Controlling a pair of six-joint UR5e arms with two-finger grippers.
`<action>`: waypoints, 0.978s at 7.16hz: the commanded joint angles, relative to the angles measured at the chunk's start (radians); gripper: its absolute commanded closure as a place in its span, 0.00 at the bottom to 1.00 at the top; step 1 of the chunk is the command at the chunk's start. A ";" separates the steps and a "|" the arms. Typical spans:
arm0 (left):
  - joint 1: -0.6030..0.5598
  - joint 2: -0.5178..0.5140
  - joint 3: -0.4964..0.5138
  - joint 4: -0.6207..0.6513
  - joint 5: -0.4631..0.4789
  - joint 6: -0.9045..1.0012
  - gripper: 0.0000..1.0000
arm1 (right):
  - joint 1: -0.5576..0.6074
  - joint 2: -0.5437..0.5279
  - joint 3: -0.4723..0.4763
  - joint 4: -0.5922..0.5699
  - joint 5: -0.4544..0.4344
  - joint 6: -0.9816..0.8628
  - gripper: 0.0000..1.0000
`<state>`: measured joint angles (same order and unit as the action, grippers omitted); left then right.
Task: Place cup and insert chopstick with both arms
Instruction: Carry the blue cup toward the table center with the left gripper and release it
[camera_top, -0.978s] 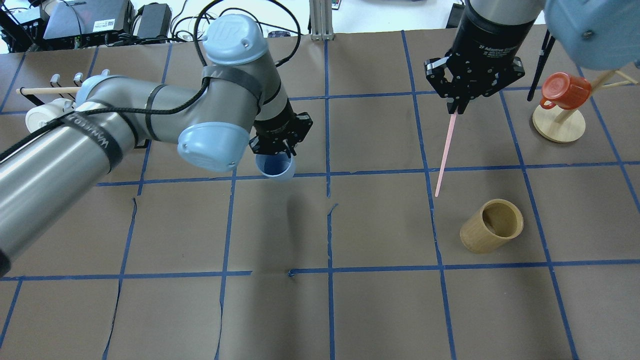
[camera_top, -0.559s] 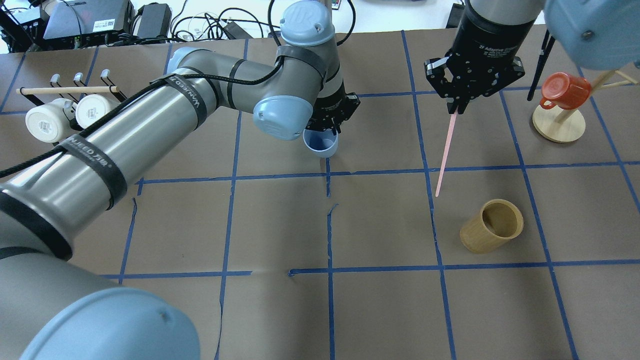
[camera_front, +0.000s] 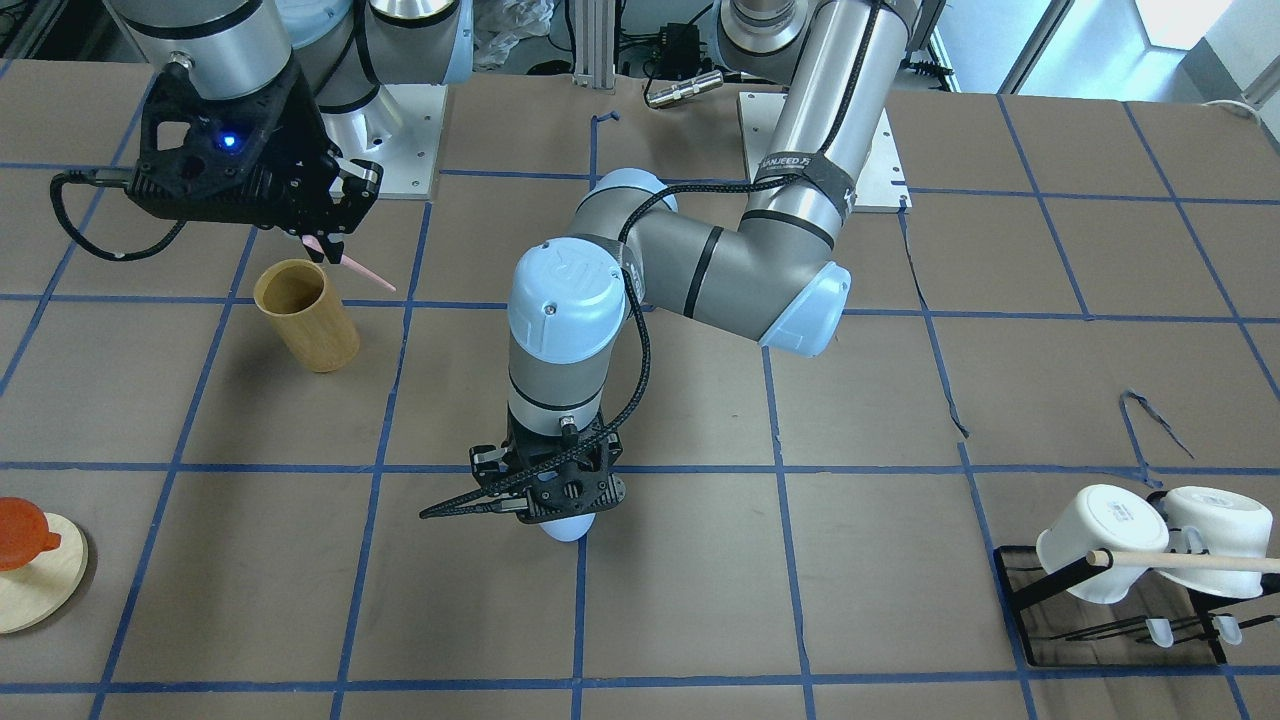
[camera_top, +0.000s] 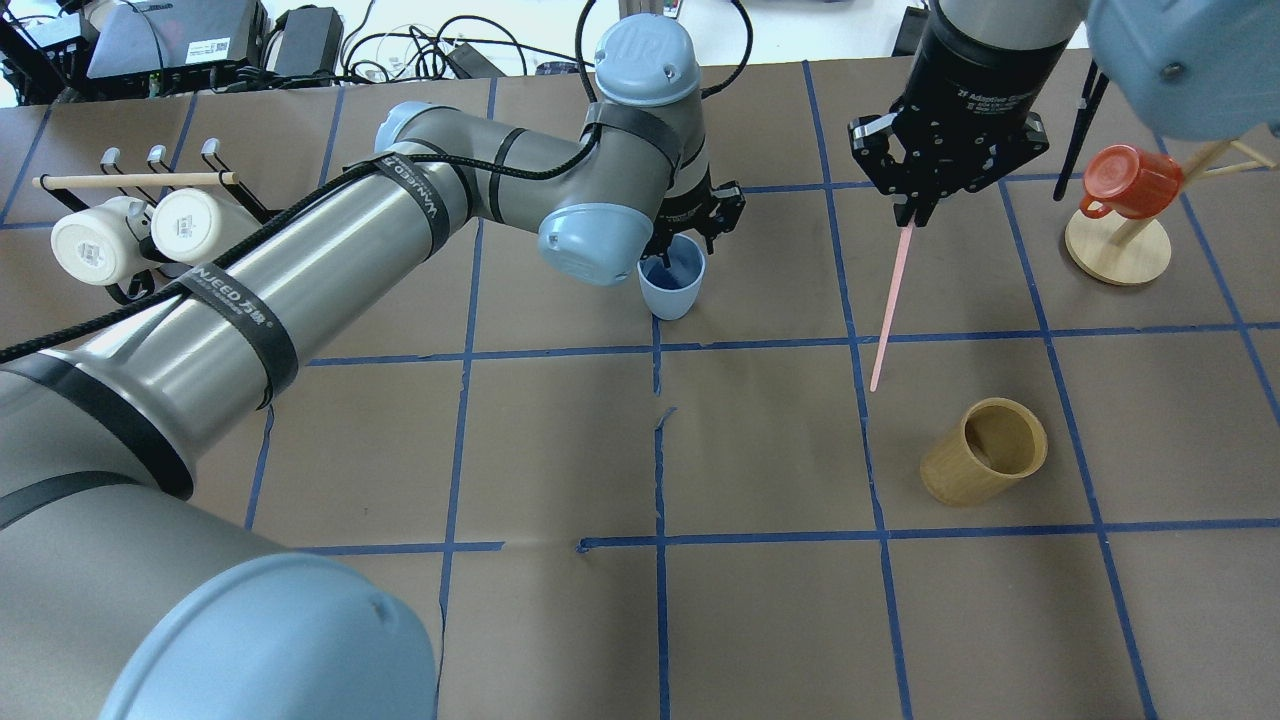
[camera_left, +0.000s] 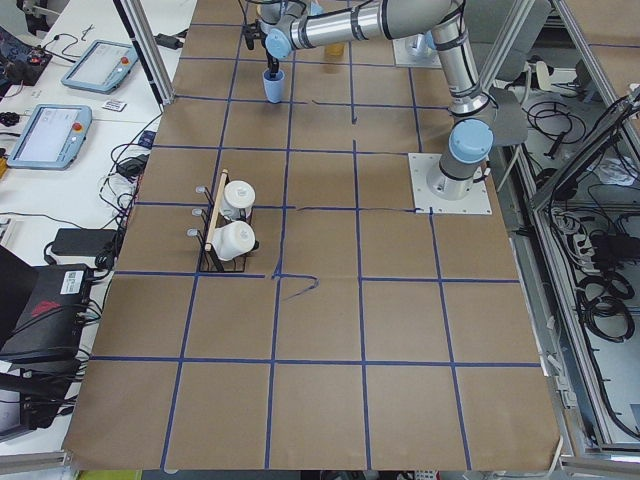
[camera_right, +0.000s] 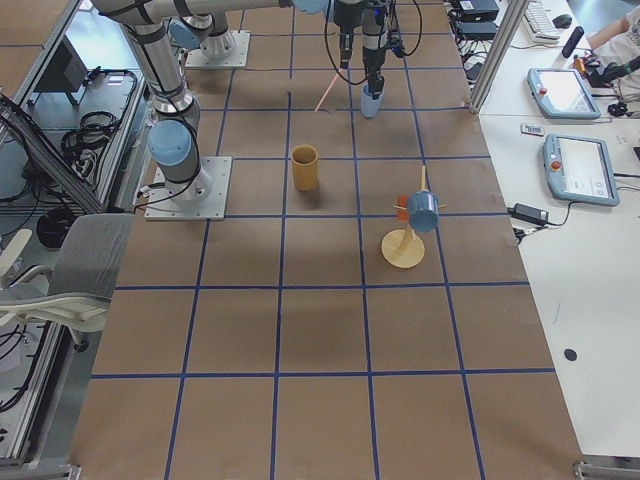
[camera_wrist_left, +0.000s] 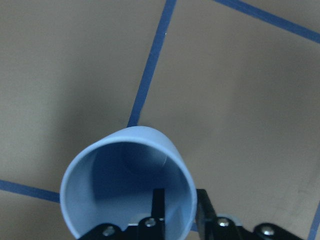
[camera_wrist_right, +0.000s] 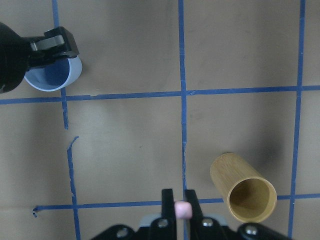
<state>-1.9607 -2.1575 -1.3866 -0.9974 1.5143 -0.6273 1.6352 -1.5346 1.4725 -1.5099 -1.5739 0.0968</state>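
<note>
Next, my right gripper releases the pale-pink chopstick inside the light-blue cup (camera_front: 548, 506) (camera_wrist_right: 52, 76) and leaves it leaning on the cup's rim.
The light-blue cup (camera_top: 672, 287) stands upright near the table's centre line, also seen in the front view (camera_front: 565, 527) and the right wrist view (camera_wrist_right: 49, 77). My left gripper (camera_top: 690, 232) is opening at its rim, with one finger (camera_wrist_left: 159, 205) inside the cup (camera_wrist_left: 127, 185) and the other outside. I cannot tell whether the cup's base touches the table. My right gripper (camera_top: 915, 212) is shut on the top end of the pale-pink chopstick (camera_top: 890, 305), which hangs slanted above the table to the cup's right. Its end shows between the fingers in the right wrist view (camera_wrist_right: 183, 210).
A tan bamboo cylinder (camera_top: 985, 452) stands below the chopstick's tip. An orange mug (camera_top: 1130, 182) hangs on a wooden stand at the far right. A black rack with two white mugs (camera_top: 130, 232) and a wooden rod stands at the far left.
My left arm has carried the blue cup to the right and farther back, up to the table's centre line. The right gripper and the chopstick have not moved.
</note>
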 joint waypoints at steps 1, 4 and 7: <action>0.009 0.034 0.073 -0.007 -0.006 0.085 0.00 | 0.000 -0.001 -0.003 -0.019 0.002 0.004 1.00; 0.054 0.253 0.037 -0.227 -0.046 0.282 0.00 | 0.021 0.017 -0.004 -0.168 0.037 0.012 1.00; 0.156 0.540 0.018 -0.849 -0.028 0.571 0.05 | 0.049 0.046 -0.003 -0.294 0.038 0.027 1.00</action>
<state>-1.8412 -1.7276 -1.3631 -1.6158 1.4796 -0.1157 1.6668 -1.5030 1.4693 -1.7574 -1.5371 0.1134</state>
